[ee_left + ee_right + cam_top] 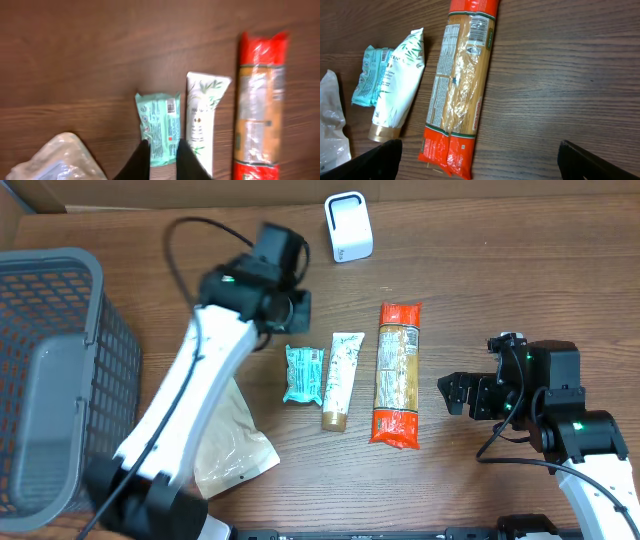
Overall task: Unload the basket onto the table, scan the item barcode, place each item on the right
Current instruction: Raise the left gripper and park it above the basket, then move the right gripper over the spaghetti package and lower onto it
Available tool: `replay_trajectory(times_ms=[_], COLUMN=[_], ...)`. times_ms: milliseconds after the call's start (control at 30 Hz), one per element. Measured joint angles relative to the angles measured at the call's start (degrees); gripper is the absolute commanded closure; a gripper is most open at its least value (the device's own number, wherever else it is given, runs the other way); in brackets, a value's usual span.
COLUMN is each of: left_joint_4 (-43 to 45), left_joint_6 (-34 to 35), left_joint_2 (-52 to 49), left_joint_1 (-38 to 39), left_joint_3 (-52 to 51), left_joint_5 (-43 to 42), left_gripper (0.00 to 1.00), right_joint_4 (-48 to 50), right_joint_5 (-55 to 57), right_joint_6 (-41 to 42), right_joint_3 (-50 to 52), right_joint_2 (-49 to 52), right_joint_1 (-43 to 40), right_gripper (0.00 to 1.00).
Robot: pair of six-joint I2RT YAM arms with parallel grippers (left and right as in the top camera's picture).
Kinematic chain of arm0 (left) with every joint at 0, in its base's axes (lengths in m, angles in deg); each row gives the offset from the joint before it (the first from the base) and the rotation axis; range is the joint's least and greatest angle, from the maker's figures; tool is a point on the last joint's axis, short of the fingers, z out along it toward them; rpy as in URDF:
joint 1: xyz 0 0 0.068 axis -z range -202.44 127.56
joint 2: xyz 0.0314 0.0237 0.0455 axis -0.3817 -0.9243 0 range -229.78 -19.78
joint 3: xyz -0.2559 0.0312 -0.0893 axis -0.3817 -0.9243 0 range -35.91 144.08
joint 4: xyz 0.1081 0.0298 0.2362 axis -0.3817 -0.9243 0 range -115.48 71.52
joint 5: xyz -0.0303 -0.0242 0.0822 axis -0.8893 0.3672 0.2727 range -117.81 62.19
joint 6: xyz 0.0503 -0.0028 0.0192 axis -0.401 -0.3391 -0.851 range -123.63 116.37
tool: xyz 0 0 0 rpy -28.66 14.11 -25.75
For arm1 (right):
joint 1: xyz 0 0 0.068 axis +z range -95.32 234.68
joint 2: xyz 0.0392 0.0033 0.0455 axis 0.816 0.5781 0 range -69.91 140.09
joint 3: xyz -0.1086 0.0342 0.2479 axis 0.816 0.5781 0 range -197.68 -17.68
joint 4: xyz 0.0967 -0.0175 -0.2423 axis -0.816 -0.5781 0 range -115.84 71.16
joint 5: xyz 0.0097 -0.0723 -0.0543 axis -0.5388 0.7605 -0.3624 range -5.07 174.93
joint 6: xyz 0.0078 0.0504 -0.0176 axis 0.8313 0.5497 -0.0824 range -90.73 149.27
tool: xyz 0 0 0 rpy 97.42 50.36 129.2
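Note:
I need to close my right gripper on the middle of the spaghetti pack point(397, 371) point(461, 81), between its red ends, so the barcode next to the fingers stays clear for scanning.
Three items lie side by side on the wooden table: a green wipes packet point(303, 373) point(159, 125), a white tube with a gold cap point(340, 380) point(202, 117), and a long spaghetti pack with red ends point(397, 375) point(462, 85). A white barcode scanner point(348, 227) stands at the back. My left gripper point(292, 315) point(164, 152) hovers over the green packet's near end, with its black fingers point(142, 160) a narrow gap apart and nothing gripped. The right gripper point(455, 393) point(482, 167) is wide open to the right of the spaghetti and holds nothing.
A grey mesh basket point(60, 360) fills the left side. A crumpled clear plastic bag point(235, 445) point(55, 160) lies in front of the left arm. A cardboard edge runs along the table's back.

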Motion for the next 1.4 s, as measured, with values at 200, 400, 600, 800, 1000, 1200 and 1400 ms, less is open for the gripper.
replay_trajectory(times_ms=[200,400,600,800,1000,1200,1400], left_joint_4=[-7.4,-10.5,-11.9,-11.8,-11.8,-11.8,-11.8], left_joint_6=[-1.2,-4.7,-11.0,-12.8,-13.2,-13.2,-13.2], left_joint_2=[4.1,5.5,6.1,6.1,6.1,6.1,6.1], left_joint_1=[-2.0,-11.1,-17.6,-17.8,-17.8,-17.8,-17.8], left_joint_3=[4.7,5.0,5.1,5.1,5.1,5.1,5.1], left_joint_5=[-0.1,-3.9,-10.9,-13.4,-13.9,-14.0,-14.0], left_gripper=[0.82,0.69,0.13,0.00,0.00,0.00,0.00], right_joint_4=[0.4,1.7,4.2,4.3,-3.4,-11.8,-15.1], right_joint_5=[0.2,-1.2,-8.6,-12.8,-14.0,-14.2,-13.9], right_joint_6=[0.0,0.0,0.1,1.0,1.7,1.2,-1.2], right_joint_3=[0.0,0.0,0.0,-0.2,-10.3,-27.5,-30.4], right_joint_2=[0.0,0.0,0.3,4.3,12.6,21.4,31.0], right_joint_1=[0.0,0.0,0.0,0.0,0.0,0.0,0.0], right_gripper=[0.00,0.00,0.00,0.05,0.05,0.04,0.02])
